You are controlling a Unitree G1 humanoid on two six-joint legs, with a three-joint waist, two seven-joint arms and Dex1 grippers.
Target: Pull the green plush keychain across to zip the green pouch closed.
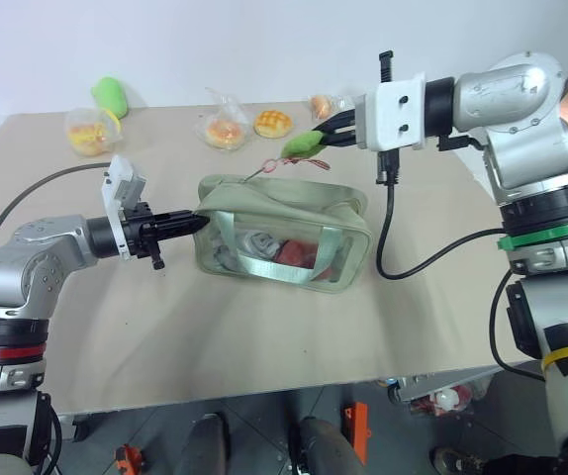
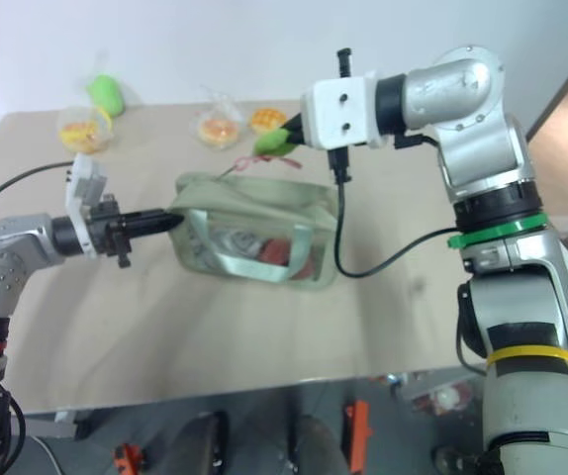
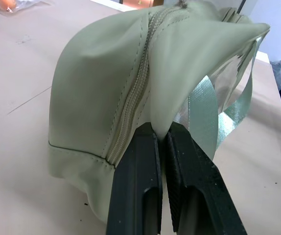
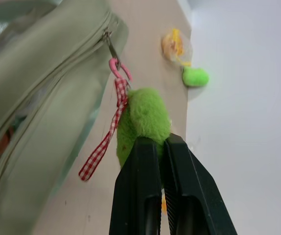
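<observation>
The robot's right gripper will release the green plush keychain on the table (image 1: 366,260) beside the end of the pouch near the black cable.
The green pouch (image 1: 284,233) lies mid-table, its clear window and pale straps facing me. My left gripper (image 1: 197,222) is shut on the pouch's left end fabric (image 3: 179,98), beside the zipper (image 3: 135,93). The green plush keychain (image 1: 304,144) hangs in the air above the pouch's back edge, and my right gripper (image 1: 326,137) is shut on it. In the right wrist view the fuzzy plush (image 4: 144,117) joins the zipper pull (image 4: 110,46) by a pink clip and a red checked ribbon (image 4: 104,142).
At the table's back lie small clear bags of buns (image 1: 93,132) (image 1: 224,129) (image 1: 273,122), another bag (image 1: 324,105), and a larger loose green plush (image 1: 112,95). A black cable (image 1: 403,257) droops from the right wrist onto the table beside the pouch.
</observation>
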